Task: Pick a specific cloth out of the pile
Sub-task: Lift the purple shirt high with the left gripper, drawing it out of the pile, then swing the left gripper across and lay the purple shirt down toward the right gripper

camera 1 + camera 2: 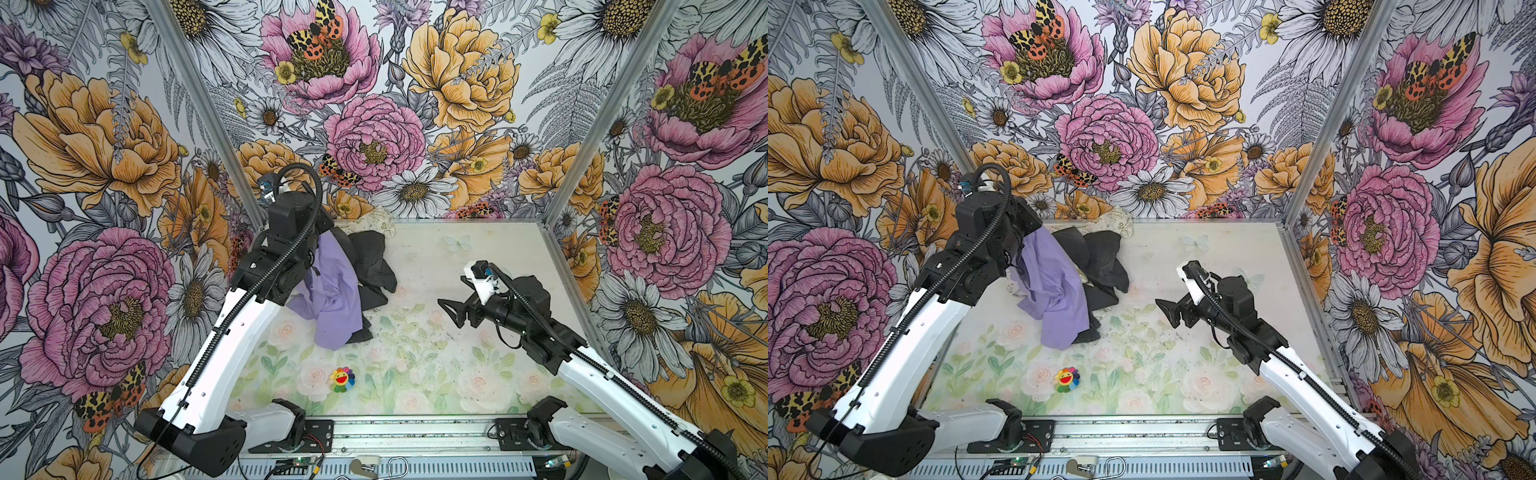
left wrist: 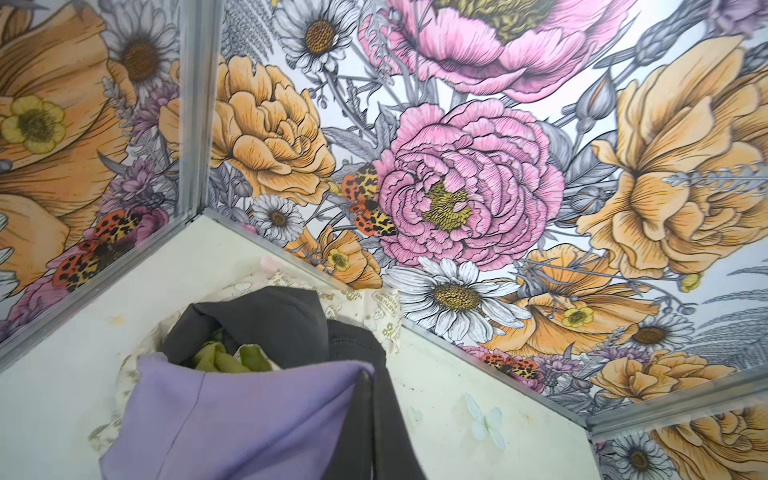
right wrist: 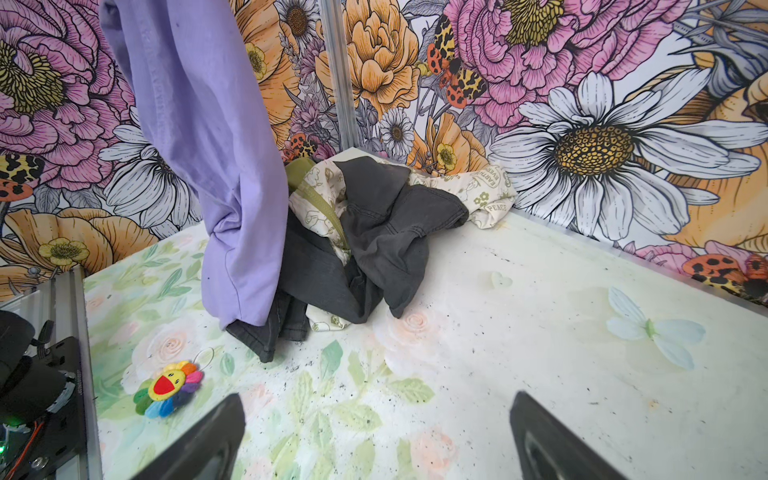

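The lavender cloth is above the dark grey garment. My right gripper needs to next go to the middle of the lavender cloth (image 1: 336, 279) (image 3: 229, 180) and close there.
The lavender cloth (image 1: 332, 291) (image 1: 1054, 291) hangs in a long fold from my left gripper (image 2: 371, 376), which is shut on its upper edge and raised above the table. In the right wrist view the cloth (image 3: 216, 145) drops to the table, its lower end lying against a dark grey garment. Behind it, in the back left corner, sits the pile (image 1: 374, 262) (image 1: 1104, 257) (image 3: 386, 232) of dark grey, olive-green and cream printed pieces. My right gripper (image 1: 451, 313) (image 1: 1169, 311) (image 3: 376, 399) hovers open and empty to the right of the pile.
A small rainbow flower toy (image 1: 343, 379) (image 3: 168, 388) lies on the flower-printed table near the front. Floral walls with metal posts (image 1: 195, 108) close in the back and sides. A metal rail (image 1: 415, 432) with both arm bases runs along the front edge.
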`<state>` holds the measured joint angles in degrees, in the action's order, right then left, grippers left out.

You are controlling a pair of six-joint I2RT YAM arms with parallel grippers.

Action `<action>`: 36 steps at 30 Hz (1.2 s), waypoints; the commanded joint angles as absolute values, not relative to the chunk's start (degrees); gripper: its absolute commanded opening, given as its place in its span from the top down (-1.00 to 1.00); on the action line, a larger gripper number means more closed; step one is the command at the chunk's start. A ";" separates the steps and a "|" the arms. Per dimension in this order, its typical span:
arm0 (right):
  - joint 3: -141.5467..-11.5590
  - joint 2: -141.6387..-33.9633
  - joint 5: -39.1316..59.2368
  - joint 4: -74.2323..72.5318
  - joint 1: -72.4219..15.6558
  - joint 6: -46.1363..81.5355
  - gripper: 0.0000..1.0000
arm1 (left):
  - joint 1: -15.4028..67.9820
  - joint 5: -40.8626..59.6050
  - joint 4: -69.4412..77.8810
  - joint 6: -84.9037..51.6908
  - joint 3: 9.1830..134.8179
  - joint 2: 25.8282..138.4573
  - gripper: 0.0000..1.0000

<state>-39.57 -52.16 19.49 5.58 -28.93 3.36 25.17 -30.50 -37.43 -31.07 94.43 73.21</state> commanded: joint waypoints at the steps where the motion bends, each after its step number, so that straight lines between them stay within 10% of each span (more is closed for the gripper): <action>1: -39.73 -50.80 18.98 5.27 -29.28 3.41 -0.99 | 27.75 -32.67 -33.40 -25.82 101.92 76.38 1.00; 22: -39.38 -44.56 15.17 5.34 -29.41 4.27 -0.99 | 40.42 -30.26 -33.58 -18.07 145.12 105.27 1.00; 36: -37.56 -35.02 3.93 5.19 -29.36 4.19 -0.99 | 43.54 -12.65 -33.45 -28.92 136.63 118.09 1.00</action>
